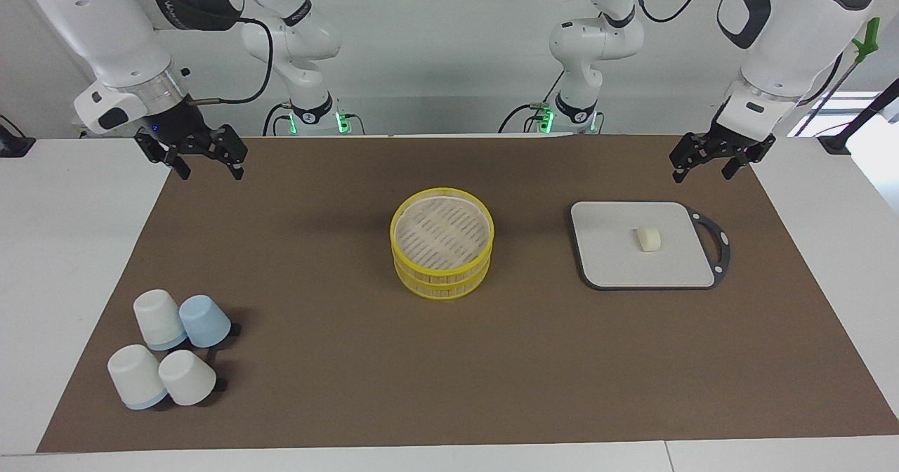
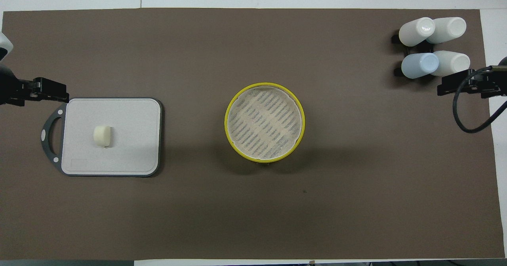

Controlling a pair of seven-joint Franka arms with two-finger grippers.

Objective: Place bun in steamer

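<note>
My left gripper should close around the middle of the cream-white bun (image 2: 102,135) that lies on the grey board.
The bun (image 1: 649,239) is a small cream-white block lying on a grey square board (image 1: 611,254) toward the left arm's end of the table; it also shows in the overhead view (image 2: 102,135). The steamer (image 1: 442,192), a bamboo basket with yellow rims and two stacked tiers, stands at the middle of the mat, covered with its woven lid (image 2: 227,119). My left gripper (image 1: 704,168) is open and empty, raised over the mat's edge near the board's handle. My right gripper (image 1: 211,168) is open and empty, raised over the mat's corner at the right arm's end.
Several upturned cups (image 1: 172,349), white and pale blue, stand together at the right arm's end, farther from the robots than the steamer (image 2: 433,46). A brown mat (image 1: 449,374) covers most of the white table. The board (image 2: 130,139) has a dark handle loop.
</note>
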